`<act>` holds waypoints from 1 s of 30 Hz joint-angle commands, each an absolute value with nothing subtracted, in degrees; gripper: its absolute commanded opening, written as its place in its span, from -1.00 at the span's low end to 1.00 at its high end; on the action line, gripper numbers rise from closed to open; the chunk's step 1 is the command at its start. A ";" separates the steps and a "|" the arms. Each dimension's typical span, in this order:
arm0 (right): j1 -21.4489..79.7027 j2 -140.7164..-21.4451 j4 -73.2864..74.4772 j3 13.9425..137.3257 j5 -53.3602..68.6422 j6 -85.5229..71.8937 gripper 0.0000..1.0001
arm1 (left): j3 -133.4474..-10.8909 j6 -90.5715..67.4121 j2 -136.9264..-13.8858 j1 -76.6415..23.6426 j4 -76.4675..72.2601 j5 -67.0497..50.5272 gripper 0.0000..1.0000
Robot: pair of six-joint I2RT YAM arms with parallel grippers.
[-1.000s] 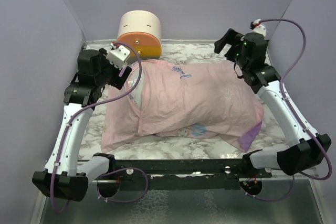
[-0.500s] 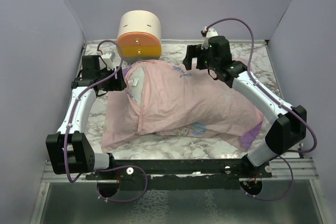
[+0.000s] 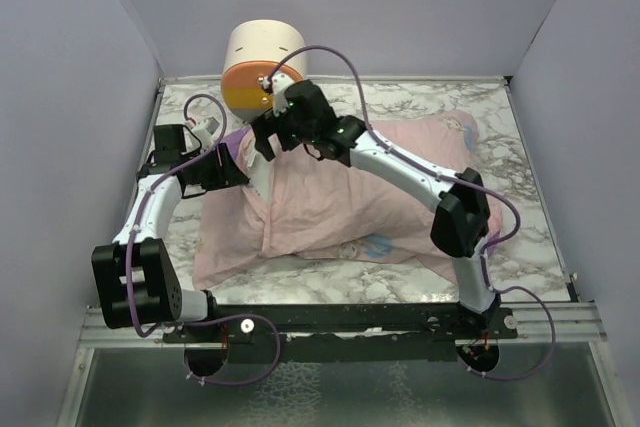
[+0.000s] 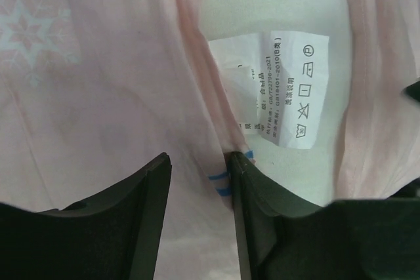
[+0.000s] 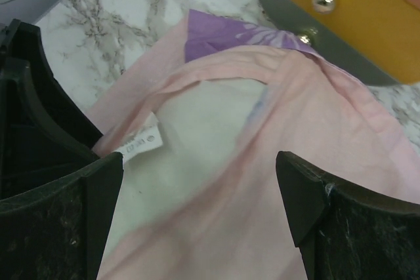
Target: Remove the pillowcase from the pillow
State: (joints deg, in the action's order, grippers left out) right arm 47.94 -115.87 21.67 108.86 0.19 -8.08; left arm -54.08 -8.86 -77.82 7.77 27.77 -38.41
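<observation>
My right gripper should close on the pillowcase's rim (image 3: 271, 169) (image 5: 220, 174), across the bare off-white pillow from my left gripper, so that both sides of the pillowcase's opening are held.
The pillowcase (image 3: 370, 182) lies inside out, pale pink, over the pillow in the middle of the marble table. Its open end is at the left, where the off-white pillow (image 3: 257, 179) shows with a white care label (image 4: 282, 90). My left gripper (image 3: 232, 162) is at that opening. In the left wrist view its jaws (image 4: 197, 168) stand a little apart with the pillowcase (image 4: 98, 96) hem between them, beside the pillow (image 4: 262, 4). My right gripper (image 3: 265, 137) reaches across and hangs wide open (image 5: 200, 168) over the pillow (image 5: 190, 129) and the pillowcase rim (image 5: 328, 116).
A cream-and-orange round drawer unit (image 3: 262, 67) stands at the back, just behind the pillow's open end, and shows in the right wrist view (image 5: 341, 4). Grey walls close in the table on the left, back and right. Bare marble (image 3: 520, 217) lies at the right.
My right arm has swung from the back right across the pillow to its left end. My left gripper has moved in to the pillowcase opening.
</observation>
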 commanded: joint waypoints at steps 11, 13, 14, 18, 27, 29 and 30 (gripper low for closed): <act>50.05 -126.56 33.47 120.50 -10.35 -5.57 0.89 | -51.65 -8.37 -78.02 15.86 20.49 -38.57 -0.96; 50.01 -125.60 32.63 118.16 -11.39 -4.66 0.88 | -52.57 -6.08 -77.68 16.02 21.00 -32.51 -1.00; 49.94 -125.15 32.59 117.44 -11.56 -4.13 0.88 | -52.70 -4.90 -77.51 16.03 21.02 -29.12 -1.00; 48.68 -123.86 32.58 116.33 -8.73 -3.61 0.99 | -52.58 -0.89 -77.09 16.00 21.42 -21.54 -1.00; 48.32 -126.46 31.58 120.56 5.17 -1.45 1.00 | -54.50 1.17 -77.68 14.83 26.27 -34.08 0.06; 48.27 -127.53 30.87 119.83 7.60 -2.27 1.00 | -54.67 1.40 -77.86 13.97 26.36 -35.34 0.32; 48.25 -128.03 30.63 119.29 8.63 -2.81 1.00 | -54.54 1.26 -78.03 13.45 26.31 -35.60 0.34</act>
State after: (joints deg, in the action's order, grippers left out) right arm 48.42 -126.34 31.46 118.41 0.84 -2.83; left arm -52.80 -0.67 -77.91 15.07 25.52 -31.09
